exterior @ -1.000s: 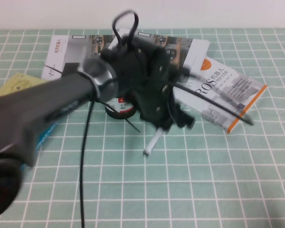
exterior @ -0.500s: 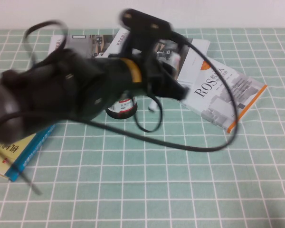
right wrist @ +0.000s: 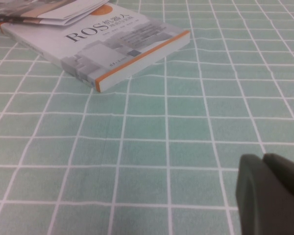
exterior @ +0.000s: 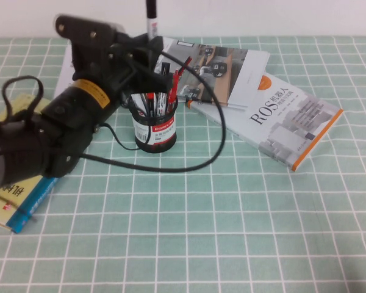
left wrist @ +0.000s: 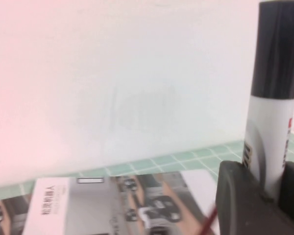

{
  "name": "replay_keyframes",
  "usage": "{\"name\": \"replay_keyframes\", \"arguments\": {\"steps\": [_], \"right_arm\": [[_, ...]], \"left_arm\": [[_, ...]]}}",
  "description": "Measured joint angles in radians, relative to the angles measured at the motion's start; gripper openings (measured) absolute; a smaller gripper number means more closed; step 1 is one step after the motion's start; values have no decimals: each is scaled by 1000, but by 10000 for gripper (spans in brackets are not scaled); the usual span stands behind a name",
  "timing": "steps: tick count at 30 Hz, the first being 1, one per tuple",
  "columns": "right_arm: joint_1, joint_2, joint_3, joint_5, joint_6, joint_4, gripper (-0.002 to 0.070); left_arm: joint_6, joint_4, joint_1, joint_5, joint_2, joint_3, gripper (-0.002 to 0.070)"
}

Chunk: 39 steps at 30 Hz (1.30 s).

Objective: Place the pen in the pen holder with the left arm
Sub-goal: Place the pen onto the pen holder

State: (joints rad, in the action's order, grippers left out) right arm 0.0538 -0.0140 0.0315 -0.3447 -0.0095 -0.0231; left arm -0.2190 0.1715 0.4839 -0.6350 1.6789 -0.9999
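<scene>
The robot's left gripper will release the pen, now upright just above and behind the holder, in the pen holder (exterior: pixel 149 99), beside the other black-capped pen standing there.
My left gripper (exterior: pixel 149 47) is shut on the pen (exterior: pixel 151 24) and holds it upright, black cap on top, just above and behind the pen holder (exterior: pixel 155 129). In the left wrist view the white barrel and black cap of the pen (left wrist: pixel 274 107) rise from between the two black fingers (left wrist: pixel 237 196) of the left gripper (left wrist: pixel 267 193). The black mesh holder with its red and white label stands on the table with several red-capped pens inside. My right gripper (right wrist: pixel 264 164) is shut and empty, low over the bare cloth; it does not show in the high view.
An open magazine (exterior: pixel 232 67) and a ROS book (exterior: pixel 287 119) lie behind and right of the holder; the book also shows in the right wrist view (right wrist: pixel 103 49). A yellow and blue book (exterior: pixel 21 195) lies under the left arm. A black cable (exterior: pixel 189 165) loops across the cloth.
The left arm has swung from the holder's right front to its left and back. The pen, which pointed down toward the table, now stands upright above the holder.
</scene>
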Motion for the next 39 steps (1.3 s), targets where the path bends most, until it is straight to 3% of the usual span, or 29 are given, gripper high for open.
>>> {"name": "replay_keyframes", "arguments": {"steps": [12,26,28,33,39], "right_arm": [[0,0,0,0,0,0,-20],[0,0,0,0,0,0,-20],[0,0,0,0,0,0,-20],[0,0,0,0,0,0,-20],[0,0,0,0,0,0,-20]], "left_arm": [[-16,20,-32,-141,200,0,105],[-12,10,-47,-157,240,0,114],[-12,10,-47,-152,240,0,164],[-29,14,-49,-149,240,0,382],[-33,18,-47,-47,200,5,442]]}}
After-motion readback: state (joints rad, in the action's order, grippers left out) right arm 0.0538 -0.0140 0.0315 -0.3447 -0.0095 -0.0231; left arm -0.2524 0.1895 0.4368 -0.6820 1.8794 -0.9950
